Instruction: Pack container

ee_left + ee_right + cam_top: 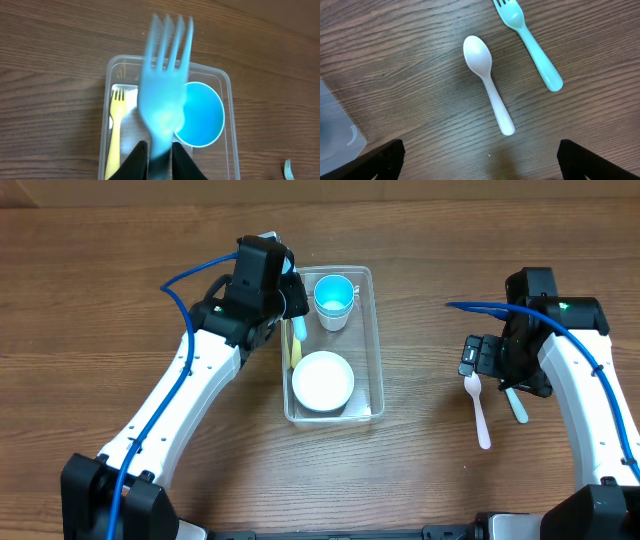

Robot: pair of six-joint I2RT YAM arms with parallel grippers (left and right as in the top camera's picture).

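Next, I close my right gripper on the narrow handle [476, 401] [487, 82] of the white spoon, beside the spoon's wide head.
The clear container [378, 345] lies in the middle of the table. Inside it are a blue cup [334, 296], a white bowl [322, 381] and a yellow fork [295, 350] along the left wall. My left gripper [291, 298] hovers over the container's far left corner, shut on the handle of a light blue fork [165, 85]. Its tines point away over the container's rim [226, 77], between the yellow fork [116, 125] and the blue cup [202, 115]. My right gripper [480, 167] stands open above a white spoon [487, 82] on the table.
A teal fork [530, 42] lies beside the white spoon, both to the right of the container; from overhead the spoon [479, 408] and teal fork [516, 406] sit under the right arm. A container corner [337, 130] shows at the right wrist view's left edge.
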